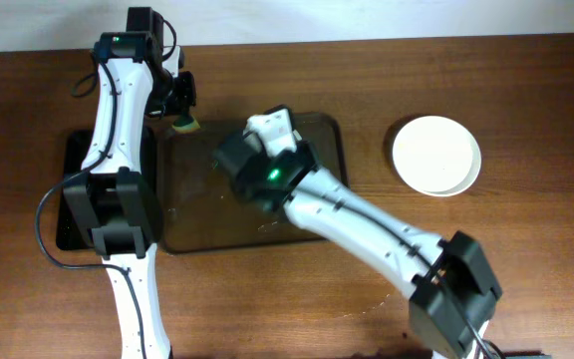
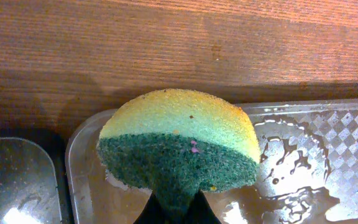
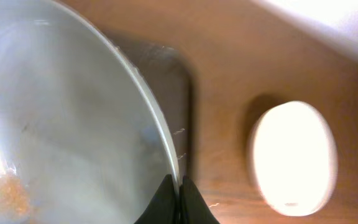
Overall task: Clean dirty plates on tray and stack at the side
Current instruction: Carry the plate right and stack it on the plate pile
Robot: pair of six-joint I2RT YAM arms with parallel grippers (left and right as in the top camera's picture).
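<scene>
My right gripper should set the smeared plate, now held above the brown tray, down on top of the stack of clean white plates (image 3: 294, 158).
My right gripper (image 3: 179, 190) is shut on the rim of a white plate (image 3: 61, 124), which has an orange-brown smear at its lower left. It holds the plate above the brown translucent tray (image 1: 322, 140). In the overhead view the right gripper (image 1: 252, 145) is over the tray's middle and the arm hides that plate. A stack of clean white plates (image 1: 436, 155) sits on the table to the right of the tray and also shows in the right wrist view (image 3: 294, 155). My left gripper (image 2: 178, 208) is shut on a yellow-green sponge (image 2: 179, 137) over the tray's far left corner (image 2: 92, 186).
A smaller black tray (image 1: 68, 189) lies left of the brown tray, partly under my left arm. Water pools on the brown tray's floor (image 2: 291, 162). The table's far edge runs just behind both grippers.
</scene>
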